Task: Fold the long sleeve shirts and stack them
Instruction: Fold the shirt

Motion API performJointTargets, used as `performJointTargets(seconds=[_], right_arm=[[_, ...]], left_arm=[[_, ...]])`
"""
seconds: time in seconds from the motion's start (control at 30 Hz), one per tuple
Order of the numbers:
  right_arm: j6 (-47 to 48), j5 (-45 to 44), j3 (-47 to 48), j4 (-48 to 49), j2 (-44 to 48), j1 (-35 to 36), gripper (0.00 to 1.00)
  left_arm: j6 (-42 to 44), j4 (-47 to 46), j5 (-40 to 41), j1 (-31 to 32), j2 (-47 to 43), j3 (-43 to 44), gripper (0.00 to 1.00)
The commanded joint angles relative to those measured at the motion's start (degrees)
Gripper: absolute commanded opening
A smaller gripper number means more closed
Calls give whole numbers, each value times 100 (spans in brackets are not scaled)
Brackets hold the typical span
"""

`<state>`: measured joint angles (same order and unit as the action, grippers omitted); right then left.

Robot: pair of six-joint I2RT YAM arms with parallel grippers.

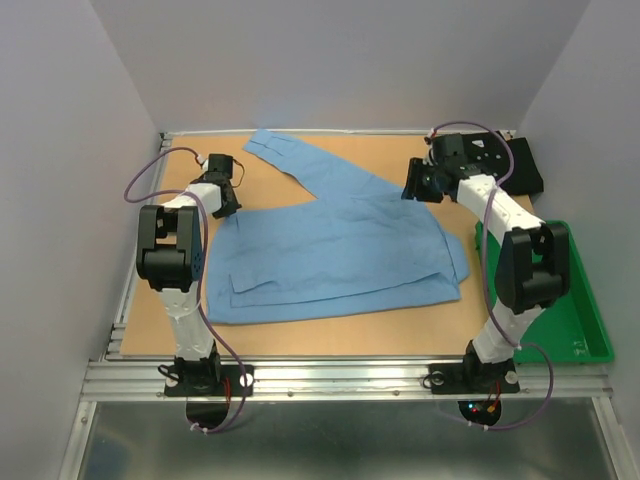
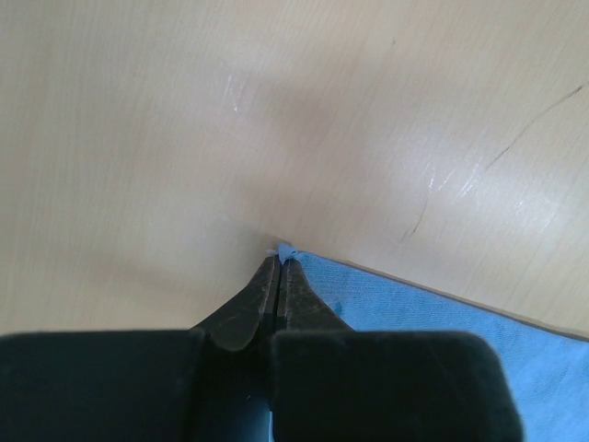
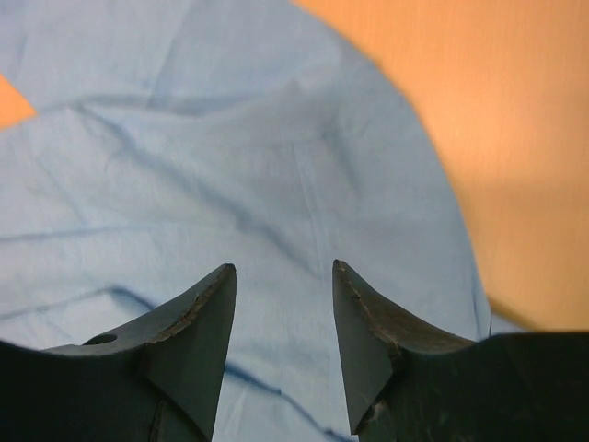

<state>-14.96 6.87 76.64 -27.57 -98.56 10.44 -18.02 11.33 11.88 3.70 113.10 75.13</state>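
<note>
My left gripper is holding the rear corner of the light blue shirt, and I should let it go just behind the small flap [image 1: 222,264] on the front part of the shirt.
The light blue long sleeve shirt [image 1: 340,245] lies spread across the middle of the table, one sleeve reaching toward the back [image 1: 275,145]. My left gripper [image 1: 230,205] is at its left rear corner. In the left wrist view the left gripper [image 2: 280,261] is shut, with a tip of the blue cloth [image 2: 442,341] pinched between its fingertips. My right gripper [image 1: 413,190] hangs over the shirt's right rear part. The right wrist view shows that gripper [image 3: 283,269] open with only blue cloth [image 3: 230,138] beneath it. The black shirt [image 1: 528,168] lies at the back right, partly hidden by the right arm.
A green plastic tray [image 1: 585,320] sits along the table's right edge, beside the right arm. Grey walls close in the left, back and right sides. Bare wooden tabletop [image 1: 330,335] shows in front of the shirt and at the left rear [image 2: 184,120].
</note>
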Motion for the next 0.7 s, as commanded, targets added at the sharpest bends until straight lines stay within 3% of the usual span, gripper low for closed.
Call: performJointTargets(seconds=[0.0,0.2,0.67], right_arm=[[379,-143,1114,200,-557,-173,50],[880,-125,2056,191,-1551,-332,40],[1057,516,3155,200,-3125,-499,39]], left_arm=[[88,378,86,69,221,-209,4],[-35,405,174,104,274,-175,3],[-96,449,245,131,178,-148,2]])
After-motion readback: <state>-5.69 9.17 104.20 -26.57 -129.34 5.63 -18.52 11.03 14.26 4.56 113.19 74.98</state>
